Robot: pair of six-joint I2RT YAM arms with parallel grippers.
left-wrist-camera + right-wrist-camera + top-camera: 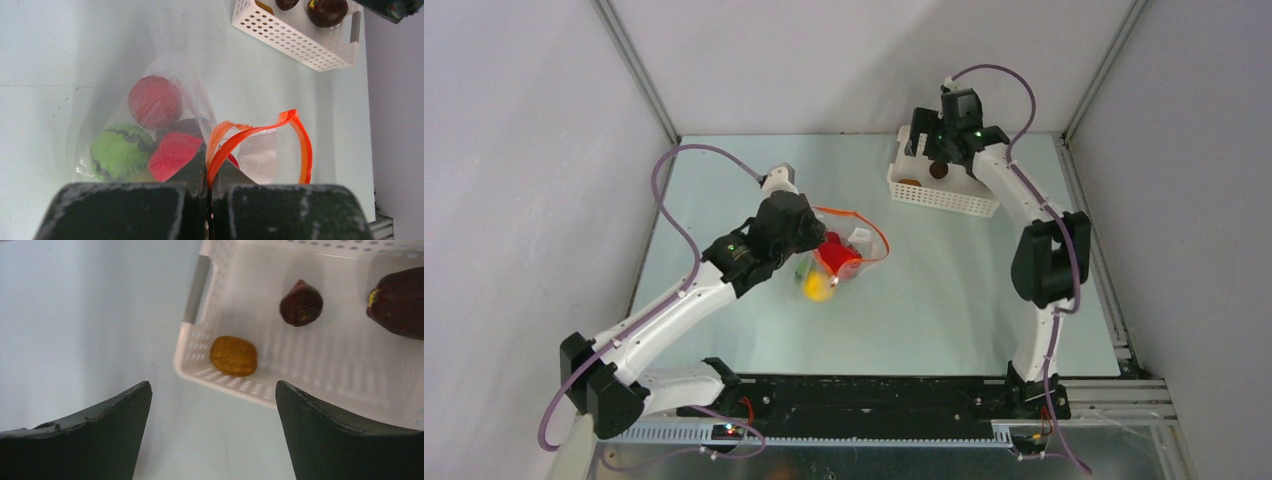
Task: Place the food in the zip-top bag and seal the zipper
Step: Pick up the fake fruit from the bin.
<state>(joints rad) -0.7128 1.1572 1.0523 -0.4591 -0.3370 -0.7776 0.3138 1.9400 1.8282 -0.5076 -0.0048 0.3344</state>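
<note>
I should next close my right gripper on the ends of the orange-brown piece [910, 182] [233, 356], in the corner of the white basket closest to the zip-top bag.
The clear zip-top bag [167, 70] lies mid-table, and it also shows in the top view [864, 262]. Its orange-red zipper strip [305, 147] loops open. Inside the bag are a red ball [155, 101], a green striped ball [120, 151], another red piece [172, 155] and a dark maroon one [189, 125]. My left gripper [208, 172] is shut on the zipper strip at the bag's mouth. My right gripper [212, 387] is open and empty, hovering over the near rim of the white basket [240, 385]. The basket holds an orange-brown piece [233, 356] and two dark maroon fruits [300, 303] [397, 302].
The white perforated basket [944, 197] stands at the back right of the table, next to the enclosure wall. Grey walls close in the table on the left, back and right. A purple cable arcs over each arm.
</note>
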